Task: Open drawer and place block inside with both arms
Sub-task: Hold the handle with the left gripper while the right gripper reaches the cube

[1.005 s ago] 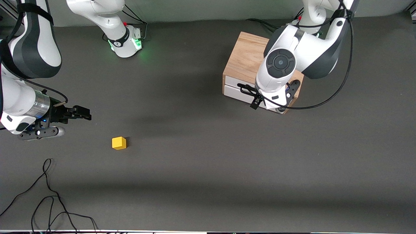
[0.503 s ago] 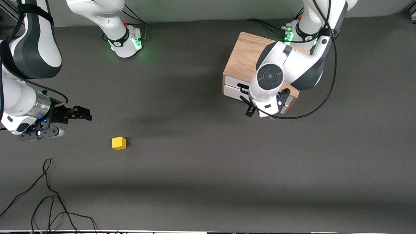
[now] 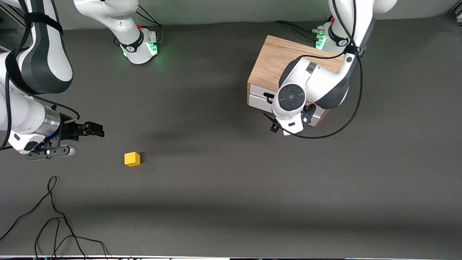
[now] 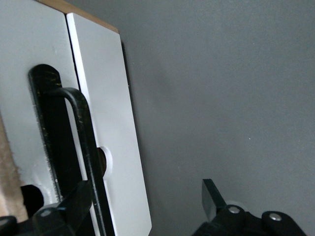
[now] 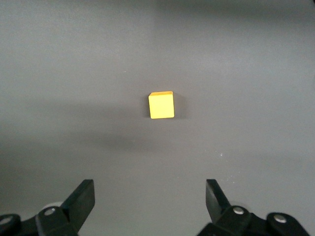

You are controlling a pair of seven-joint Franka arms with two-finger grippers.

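Next, the right gripper closes across the middle of the yellow block (image 3: 132, 159) (image 5: 162, 105), with one finger on the block's side toward the drawer and the other finger opposite.
The yellow block (image 3: 132, 159) lies on the dark table toward the right arm's end. It also shows in the right wrist view (image 5: 161, 105), ahead of my open, empty right gripper (image 5: 149, 196). In the front view my right gripper (image 3: 95, 130) hovers beside the block and apart from it. The oak cabinet (image 3: 274, 63) stands near the left arm's base, its white drawer fronts (image 3: 259, 102) shut. My left gripper (image 3: 288, 124) is low in front of them, mostly hidden under its wrist. In the left wrist view it (image 4: 145, 199) is open, one finger beside the black bar handle (image 4: 84, 142).
Loose black cables (image 3: 54, 216) lie on the table near the front camera, at the right arm's end. A black cable (image 3: 355, 94) loops from the left arm beside the cabinet. The right arm's green-lit base (image 3: 140, 47) stands at the table's back.
My left gripper has moved down in front of the drawer fronts and a little toward the right arm's end. My right gripper shifted slightly. The block has not moved.
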